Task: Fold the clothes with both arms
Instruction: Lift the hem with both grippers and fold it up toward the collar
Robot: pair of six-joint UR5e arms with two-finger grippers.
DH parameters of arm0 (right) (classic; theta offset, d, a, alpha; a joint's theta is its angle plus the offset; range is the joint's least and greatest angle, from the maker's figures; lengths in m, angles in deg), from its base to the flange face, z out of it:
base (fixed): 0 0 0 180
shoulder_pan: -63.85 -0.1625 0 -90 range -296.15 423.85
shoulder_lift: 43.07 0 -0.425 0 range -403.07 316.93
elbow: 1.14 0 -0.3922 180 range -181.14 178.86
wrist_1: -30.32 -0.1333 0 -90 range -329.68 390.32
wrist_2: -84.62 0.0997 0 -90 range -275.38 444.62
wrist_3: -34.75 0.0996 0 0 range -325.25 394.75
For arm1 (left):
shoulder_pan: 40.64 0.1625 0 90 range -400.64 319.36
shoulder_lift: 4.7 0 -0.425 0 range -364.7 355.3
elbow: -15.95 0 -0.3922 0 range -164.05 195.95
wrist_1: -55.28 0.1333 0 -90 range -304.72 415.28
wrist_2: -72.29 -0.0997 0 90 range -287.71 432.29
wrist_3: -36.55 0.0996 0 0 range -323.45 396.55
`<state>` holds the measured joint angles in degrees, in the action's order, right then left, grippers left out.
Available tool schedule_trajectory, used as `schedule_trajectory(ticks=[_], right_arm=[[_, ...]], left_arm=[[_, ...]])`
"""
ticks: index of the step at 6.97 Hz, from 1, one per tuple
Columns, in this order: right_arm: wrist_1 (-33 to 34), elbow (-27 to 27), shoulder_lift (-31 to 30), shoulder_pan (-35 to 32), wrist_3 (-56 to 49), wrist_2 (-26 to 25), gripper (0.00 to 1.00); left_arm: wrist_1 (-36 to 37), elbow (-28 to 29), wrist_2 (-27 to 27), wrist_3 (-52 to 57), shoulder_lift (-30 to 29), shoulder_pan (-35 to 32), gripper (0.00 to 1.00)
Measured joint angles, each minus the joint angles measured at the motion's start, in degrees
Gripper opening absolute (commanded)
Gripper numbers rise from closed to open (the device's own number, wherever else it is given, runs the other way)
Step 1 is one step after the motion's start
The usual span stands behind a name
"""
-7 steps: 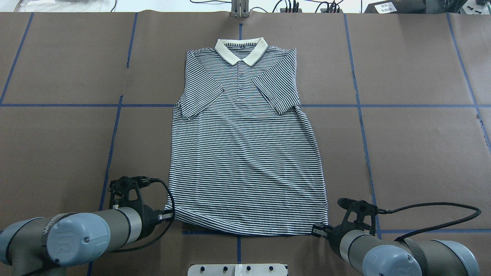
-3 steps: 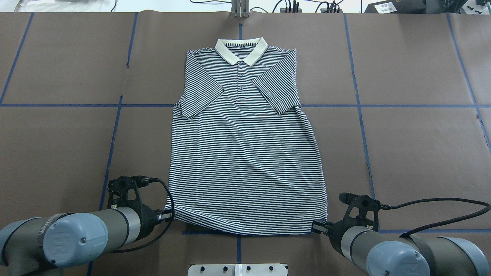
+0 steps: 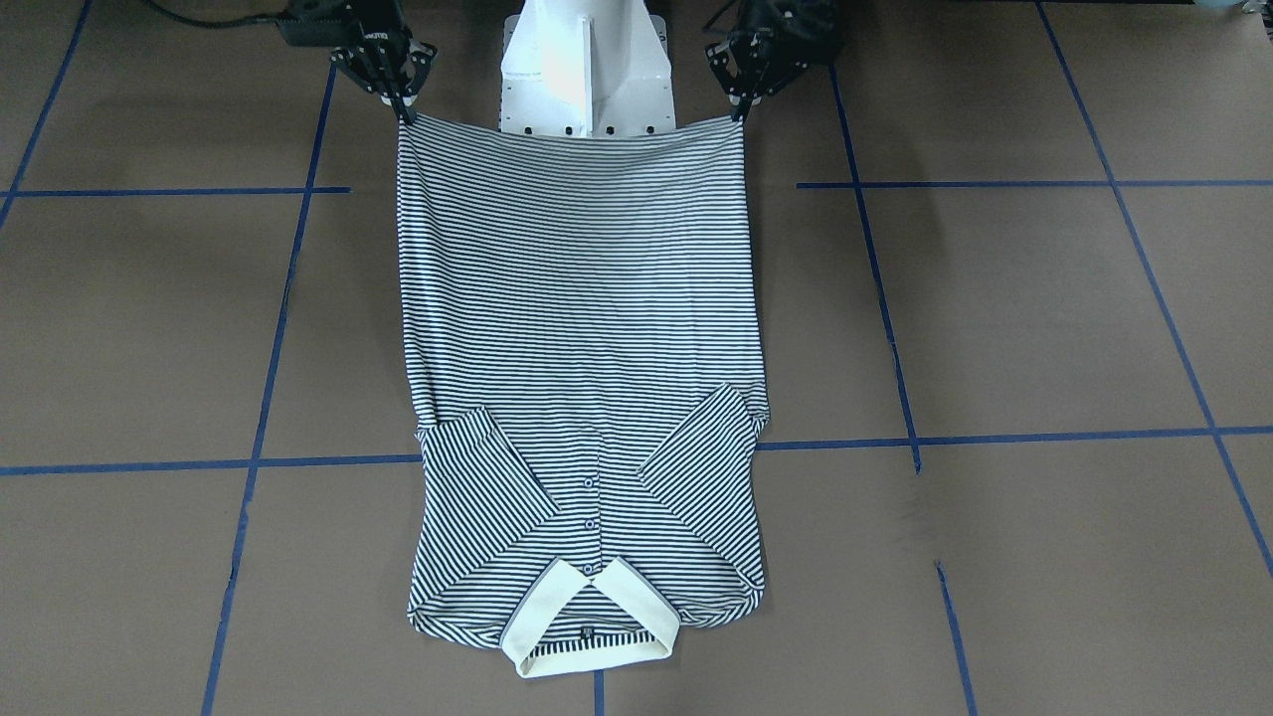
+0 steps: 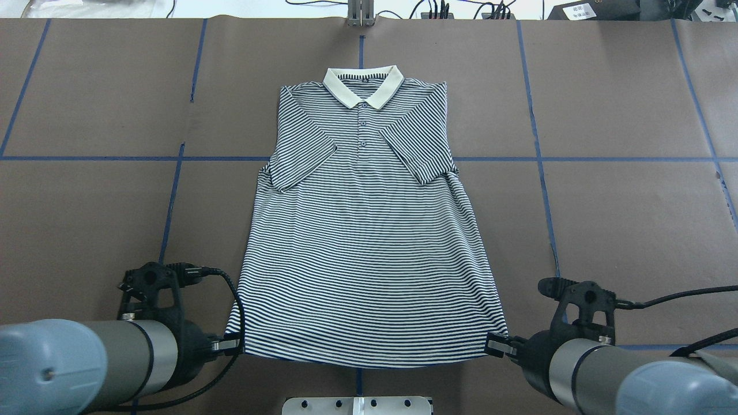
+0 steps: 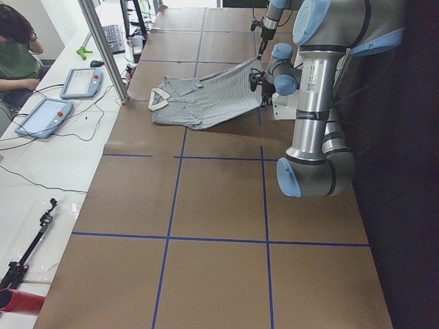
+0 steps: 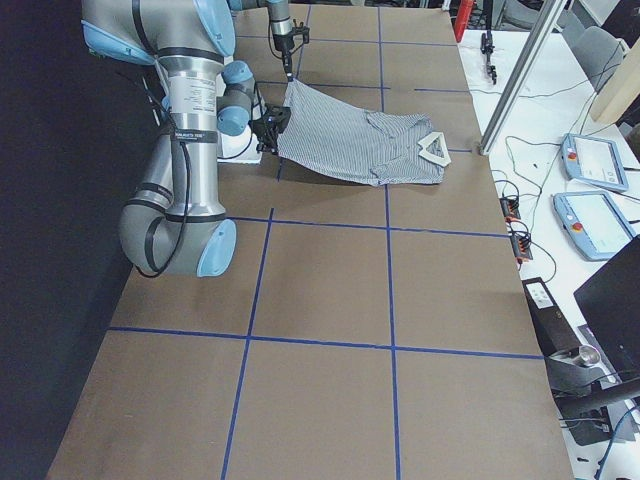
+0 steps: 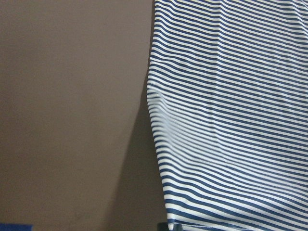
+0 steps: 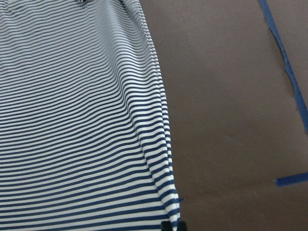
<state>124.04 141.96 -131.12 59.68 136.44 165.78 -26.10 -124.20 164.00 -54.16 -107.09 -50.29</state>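
Note:
My left gripper is at the hem corner at the opposite end from the collar, lifted off the table now. It will let go of that corner just past the blue tape line (image 3: 781, 488) toward the collar.
The striped polo shirt (image 4: 369, 230) lies face up on the brown table, cream collar (image 4: 363, 86) at the far end and both short sleeves folded in over the chest. Its hem is lifted off the table and stretched taut between my two grippers. My left gripper (image 4: 230, 344) is shut on the hem's left corner, and in the front-facing view the left gripper (image 3: 741, 111) is on the right. My right gripper (image 4: 496, 344) is shut on the other corner, the right gripper (image 3: 406, 111) showing on that view's left. Each wrist view shows striped cloth (image 7: 231, 120) (image 8: 72, 120) hanging from the fingers.
The white pedestal base (image 3: 587, 60) stands between the arms, just behind the raised hem. Blue tape lines (image 4: 173, 190) cross the brown table cover. Beyond the table's far edge are an aluminium post (image 5: 103, 48), teach pendants (image 5: 44, 116), cables and a seated person (image 5: 17, 51).
Both grippers have risen and drawn back toward the robot with the hem corners, spreading slightly apart. The hem is now off the table and taut, and the collar end has slid a little nearer.

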Motion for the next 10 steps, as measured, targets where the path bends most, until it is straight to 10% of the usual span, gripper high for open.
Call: schedule_trajectory(ticks=[2, 5, 10], right_arm=[[16.8, 7.69, 8.72, -5.12, -0.32, 8.17, 0.0], [27.18, 2.1, 22.77, -15.21, -7.57, 11.24, 0.0], [2.89, -32.62, 31.59, -37.91, -18.98, 18.28, 0.0]], left_arm=[[13.58, -6.96, 4.53, 0.61, -7.43, -1.53, 0.0], [14.59, 3.03, 6.86, 14.61, -14.89, -13.69, 0.0], [-0.9, 30.53, 10.75, 29.13, -23.42, -31.58, 0.0]])
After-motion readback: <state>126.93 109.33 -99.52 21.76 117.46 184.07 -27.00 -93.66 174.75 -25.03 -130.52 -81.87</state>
